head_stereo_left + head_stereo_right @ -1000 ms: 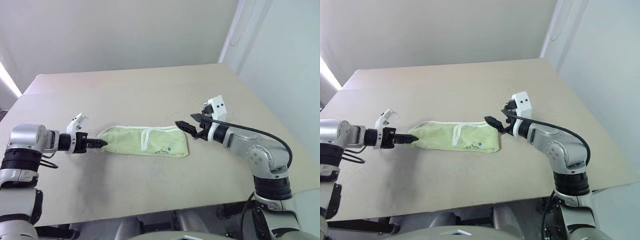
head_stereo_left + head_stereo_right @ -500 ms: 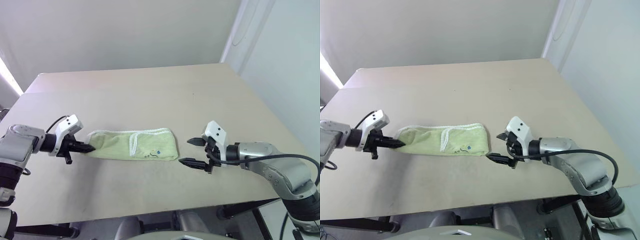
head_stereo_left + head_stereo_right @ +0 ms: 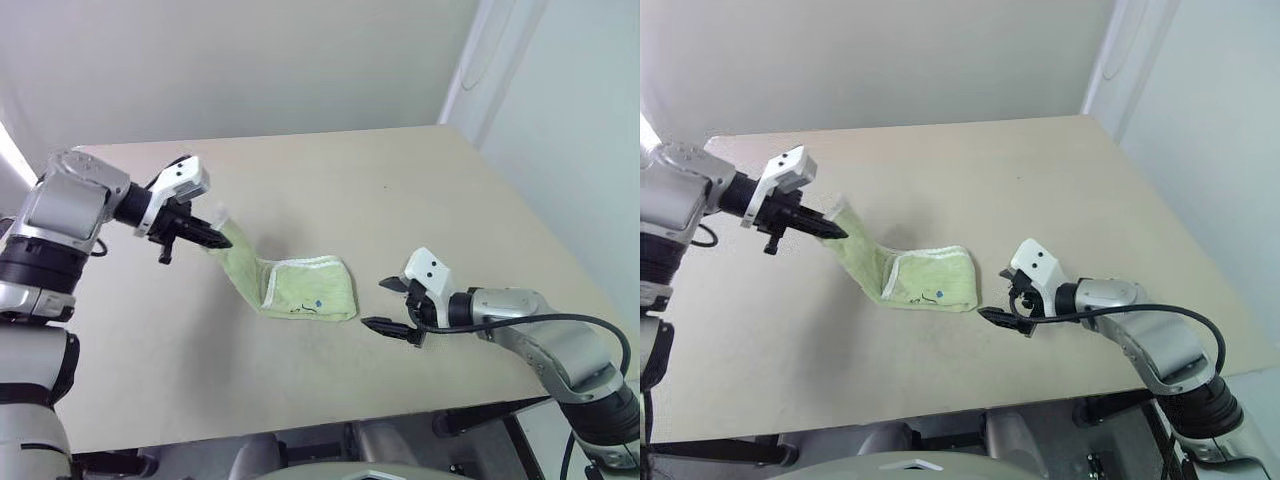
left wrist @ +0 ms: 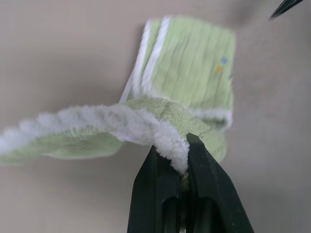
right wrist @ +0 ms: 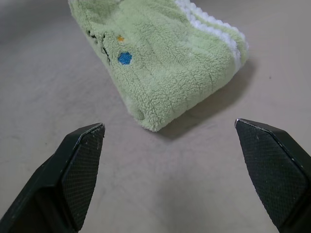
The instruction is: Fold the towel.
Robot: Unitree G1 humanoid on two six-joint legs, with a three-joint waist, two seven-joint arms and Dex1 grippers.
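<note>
The robot's left gripper will set the towel's lifted end down on the flat part (image 3: 333,282) (image 4: 195,42) near the blue dot.
The light yellow-green towel (image 3: 300,288) with white edging lies folded into a narrow strip on the tan table (image 3: 330,190). Its left end is lifted off the surface, pinched by my left gripper (image 3: 222,242), which is shut on the white-edged hem (image 4: 165,141). The right part of the towel (image 5: 160,53) rests flat, showing a small blue dot and a dark logo. My right gripper (image 3: 383,305) hovers just off the towel's right end, open wide, with nothing between its fingers (image 5: 80,170).
The table's right edge (image 3: 560,270) and front edge run close to my right arm. A pale wall stands behind the table, and a white panel (image 3: 560,110) rises at the right.
My left gripper has risen and swung right, lifting the towel's left end off the table. My right gripper has moved lower and sideways, staying open.
</note>
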